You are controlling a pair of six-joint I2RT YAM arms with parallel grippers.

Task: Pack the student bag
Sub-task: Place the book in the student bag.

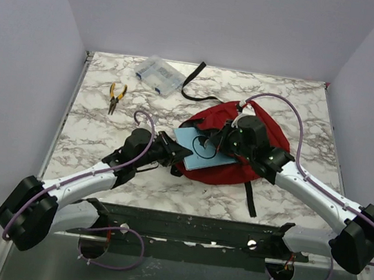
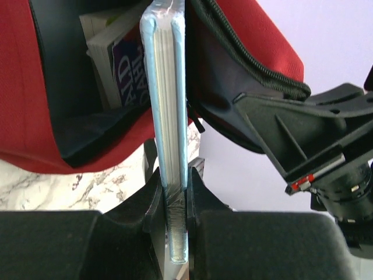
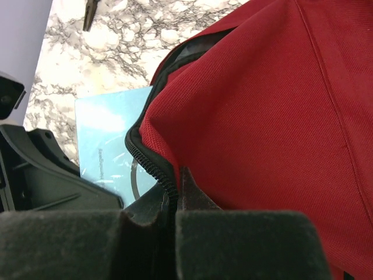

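Observation:
My left gripper needs to let go of the thin light-blue book inside the dark red student bag (image 1: 224,153) (image 2: 152,73), next to the purple-covered book.
The dark red student bag (image 1: 239,168) lies mid-table, its zip mouth facing left. My left gripper (image 1: 180,151) is shut on a thin light-blue book (image 1: 196,148), held edge-on (image 2: 166,116) with its far end in the bag's opening (image 2: 76,87). Another book with a purple cover (image 2: 125,70) stands inside the bag. My right gripper (image 1: 226,137) is shut on the bag's zip edge (image 3: 152,166), holding the red flap (image 3: 262,105) up over the blue book (image 3: 105,134).
A clear plastic box (image 1: 158,75) sits at the back left, with yellow-handled pliers (image 1: 116,95) in front of it. A black strap (image 1: 194,78) trails behind the bag and another (image 1: 251,199) hangs toward the near edge.

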